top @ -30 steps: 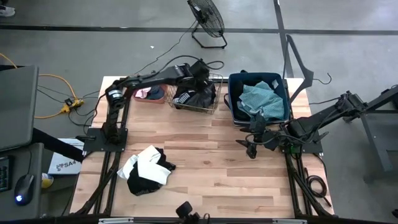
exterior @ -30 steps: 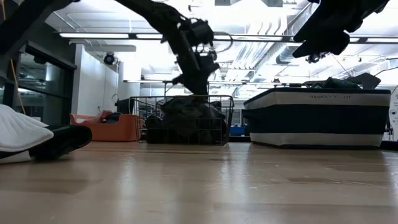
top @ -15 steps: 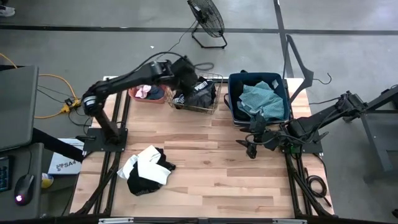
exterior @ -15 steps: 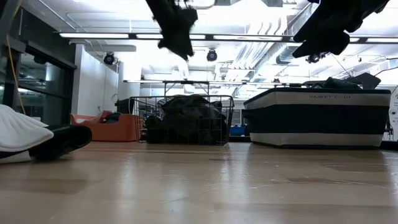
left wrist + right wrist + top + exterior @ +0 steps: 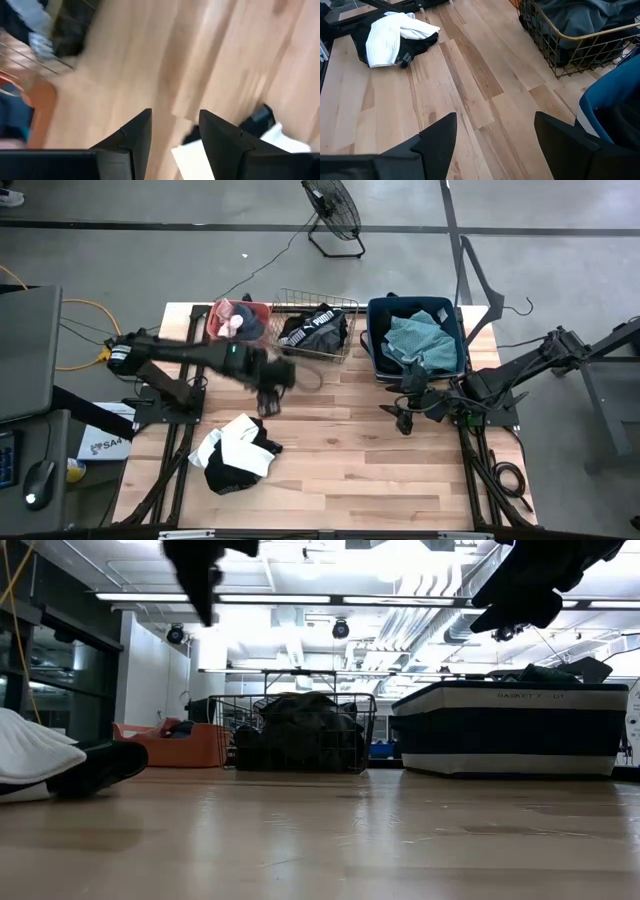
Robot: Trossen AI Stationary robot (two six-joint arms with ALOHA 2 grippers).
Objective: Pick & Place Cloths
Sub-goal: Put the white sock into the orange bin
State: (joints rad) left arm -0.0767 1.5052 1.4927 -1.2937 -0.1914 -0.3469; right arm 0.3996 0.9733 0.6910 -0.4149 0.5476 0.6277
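Observation:
Next, I should grab the middle of the white sock (image 5: 241, 444) atop the black cloth with my left gripper.
A white-and-black cloth (image 5: 235, 452) lies in a heap on the table's near left part. My left gripper (image 5: 268, 404) hangs open above the table, just far-right of that cloth (image 5: 200, 159), with nothing between its fingers (image 5: 132, 137). A black cloth (image 5: 315, 330) fills the wire basket (image 5: 345, 350) at the far edge. A teal cloth (image 5: 418, 340) lies in the dark blue bin (image 5: 375, 350). A small pink piece (image 5: 232, 326) sits in the coral tub (image 5: 222, 310). My right gripper (image 5: 403, 418) waits open in front of the bin.
Tub, wire basket and bin stand in a row along the far edge. In the low view the basket (image 5: 305, 735) and bin (image 5: 510, 730) rise well above the tabletop. Bare wood (image 5: 350, 450) stretches between the heap and my right gripper.
My left gripper has risen out of the wire basket and swung toward the table's near edge and left, turning as it went. It now hangs over bare wood near the white-and-black cloth. The black cloth has stayed in the basket.

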